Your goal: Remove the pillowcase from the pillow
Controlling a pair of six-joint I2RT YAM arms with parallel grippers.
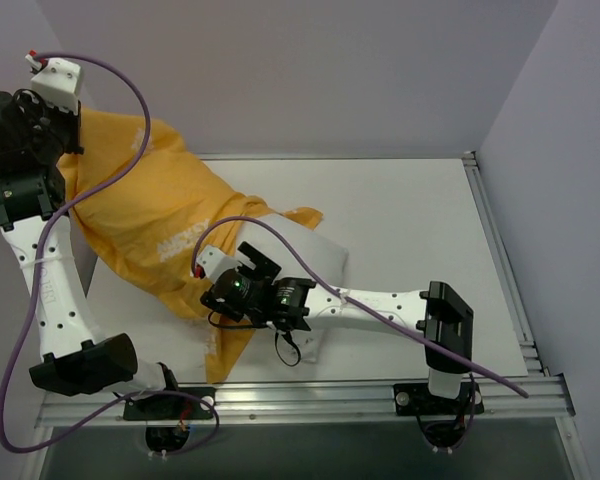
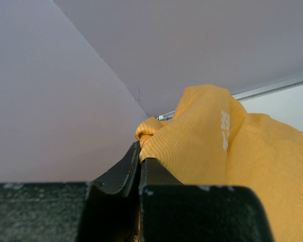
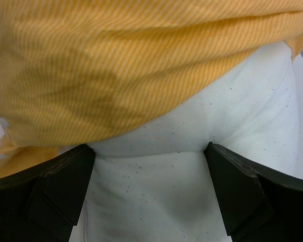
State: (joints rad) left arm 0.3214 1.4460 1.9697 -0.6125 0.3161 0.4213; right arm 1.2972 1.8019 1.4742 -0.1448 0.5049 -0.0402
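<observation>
The robot's right gripper will close on the bulge (image 1: 242, 262) (image 3: 149, 151) next to the pillowcase's edge to take hold of the white pillow.
The orange-yellow pillowcase (image 1: 160, 220) stretches from the upper left down to the middle of the table, lifted at its far end. My left gripper (image 1: 75, 150) is raised at the far left and shut on a bunched edge of the pillowcase (image 2: 202, 146), with its jaws (image 2: 140, 154) closed on the cloth. The white pillow (image 1: 315, 250) sticks out of the case's near end. My right gripper (image 1: 218, 298) sits on the pillow (image 3: 156, 191) with its jaws wide apart, straddling a bulge of white stuffing. The case's edge (image 3: 116, 65) lies just beyond. The pillowcase's printed face is visible.
An aluminium rail (image 1: 495, 240) runs along the table's right edge and another rail (image 1: 310, 395) along the front by the arm bases. Lilac walls close the back and right sides. Purple cables (image 1: 140, 95) loop over both arms.
</observation>
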